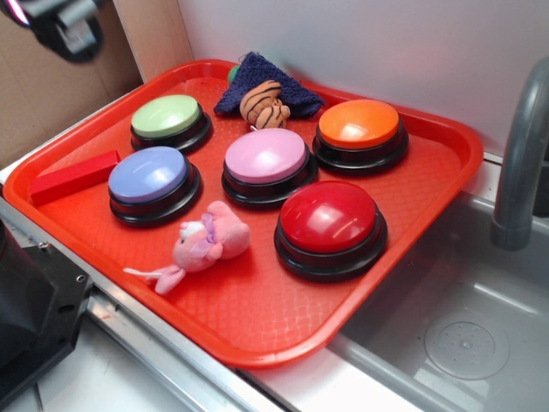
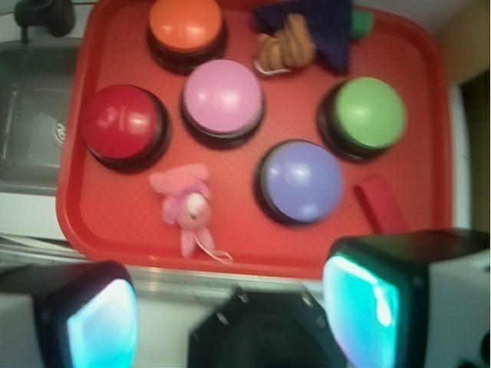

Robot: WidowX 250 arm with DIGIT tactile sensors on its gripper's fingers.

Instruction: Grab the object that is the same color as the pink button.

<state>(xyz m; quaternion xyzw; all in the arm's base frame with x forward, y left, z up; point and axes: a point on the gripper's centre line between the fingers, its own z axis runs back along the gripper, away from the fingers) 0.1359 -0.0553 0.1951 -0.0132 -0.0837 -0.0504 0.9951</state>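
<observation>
The robot's gripper should close on the middle of the pink plush toy, at its purple ribbon [image 1: 206, 244] [image 2: 186, 194], because the toy matches the pink button.
The small pink plush toy [image 1: 208, 245] lies on the red tray [image 1: 257, 318] near its front edge, between the lilac-blue button [image 1: 150, 178] and the red button [image 1: 329, 221]. The pink button [image 1: 267, 160] stands in the tray's middle. In the wrist view the pink plush toy [image 2: 188, 205] lies below the pink button [image 2: 222, 98]. My gripper [image 2: 230, 310] is open and empty, its two fingers wide apart, high above the tray's front edge. In the exterior view only a blurred part of the gripper [image 1: 60, 26] shows at the top left.
A green button [image 1: 168, 118], an orange button [image 1: 359, 127], an orange-brown striped plush [image 1: 262, 105] on a dark blue cloth [image 1: 283, 86] and a red block [image 1: 74, 177] also sit on the tray. A sink [image 1: 463, 326] with a grey tap [image 1: 520, 163] lies to the right. A black mount [image 1: 34, 309] sits at the front left.
</observation>
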